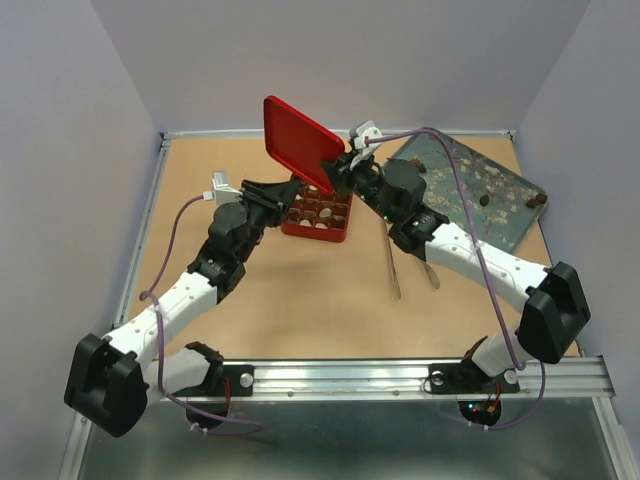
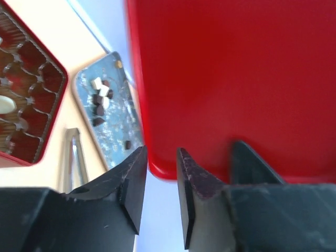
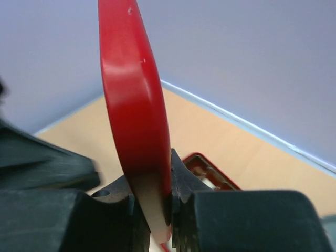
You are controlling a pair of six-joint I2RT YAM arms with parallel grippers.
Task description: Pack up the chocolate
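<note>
The flat side of the lid faces the robot's left gripper, so the right gripper should turn the lid while the left gripper opens wider to take the lid's edge [image 1: 275, 156].
The red gridded box [image 1: 338, 234] sits mid-table with chocolate [image 1: 318, 211] in its cells. More chocolate [image 1: 484, 199] lies loose on the blue patterned tray [image 1: 500, 215]. The box's red lid [image 1: 298, 140] is raised and tilted above the box. My right gripper [image 1: 337, 166] is shut on the lid's lower edge; in the right wrist view the lid [image 3: 135, 100] stands edge-on, pinched in the right gripper [image 3: 152, 193]. My left gripper [image 2: 161, 153] is open, its fingers apart just below the lid's corner [image 2: 157, 170]. Dark and white chocolate [image 2: 100, 100] shows on the tray [image 2: 113, 136].
Metal tongs [image 1: 393, 268] lie on the wooden table between the box and the tray, and show again as tongs [image 2: 73, 157] in the left wrist view. The box [image 2: 50, 113] sits at the left there. Purple walls close in the table on three sides.
</note>
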